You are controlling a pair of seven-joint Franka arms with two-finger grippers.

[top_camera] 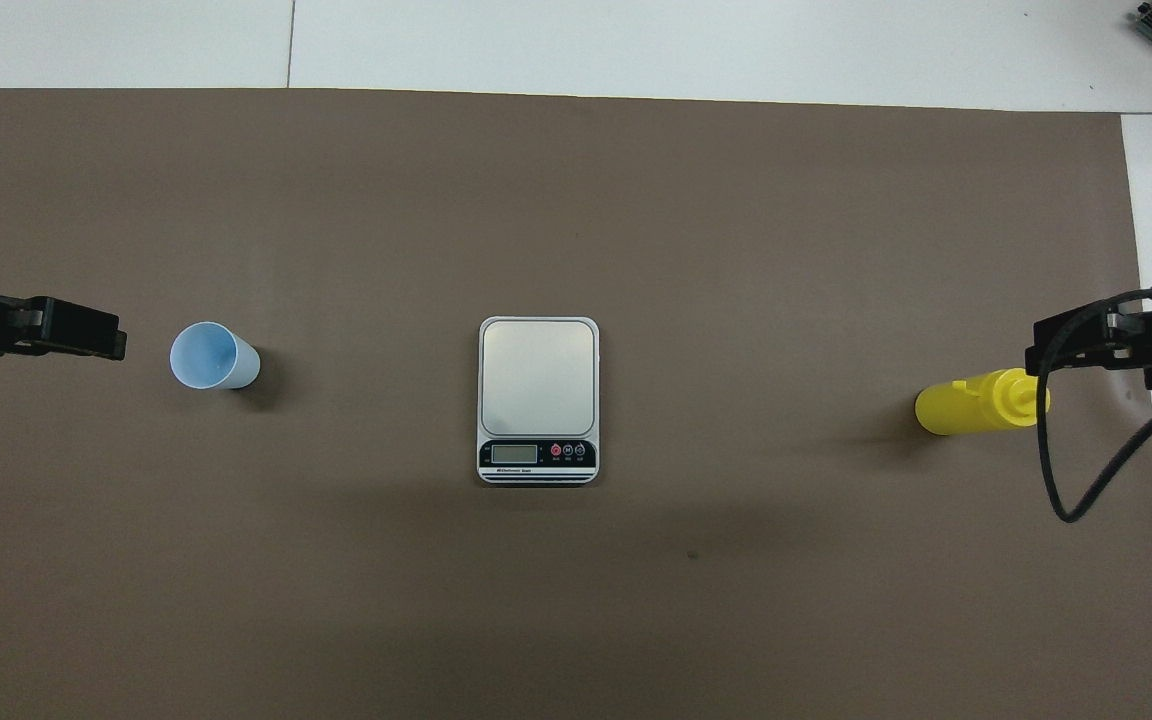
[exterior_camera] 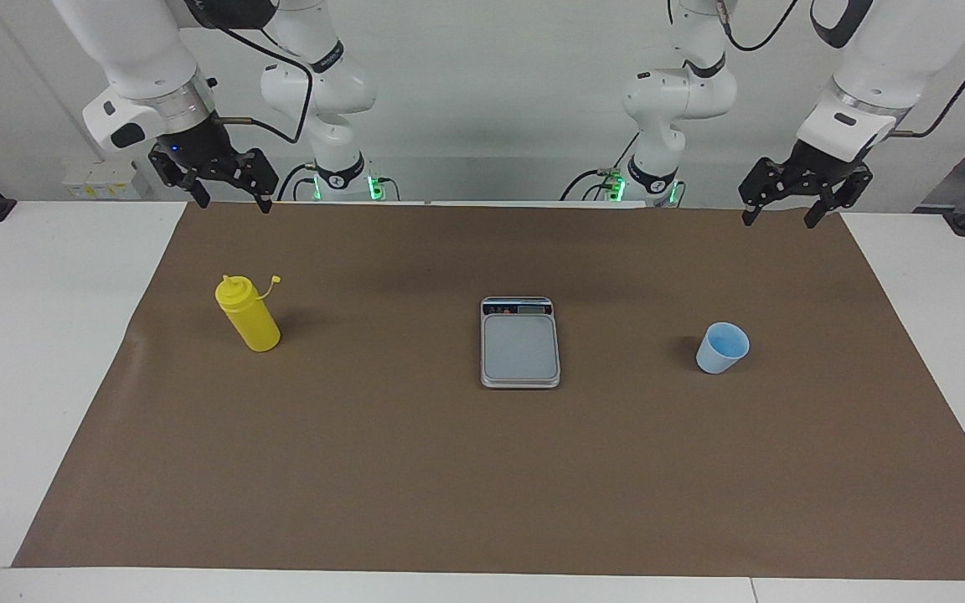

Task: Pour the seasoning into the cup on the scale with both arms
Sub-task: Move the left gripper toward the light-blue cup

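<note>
My left gripper goes to the light blue cup next. It should close on the cup's rim [top_camera: 172, 352], on the side closest to that gripper.
The yellow seasoning bottle [exterior_camera: 248, 316] stands upright on the brown mat toward the right arm's end, its small cap hanging off on its tether; it also shows in the overhead view [top_camera: 976, 402]. The light blue cup [exterior_camera: 722, 347] stands upright toward the left arm's end [top_camera: 213, 356]. The scale [exterior_camera: 520, 343] lies between them mid-mat with nothing on its plate, its display strip on the edge nearer the robots [top_camera: 538, 400]. My right gripper [exterior_camera: 231, 205] [top_camera: 1041, 355] is open and raised high over the right arm's end of the mat, apart from the bottle. My left gripper [exterior_camera: 777, 223] [top_camera: 116, 343] is open and raised likewise, apart from the cup.
The brown mat [exterior_camera: 482, 486] covers most of the white table [exterior_camera: 30, 352]. A black cable [top_camera: 1086, 470] loops down from the right gripper beside the bottle. White table margins lie at both ends of the mat.
</note>
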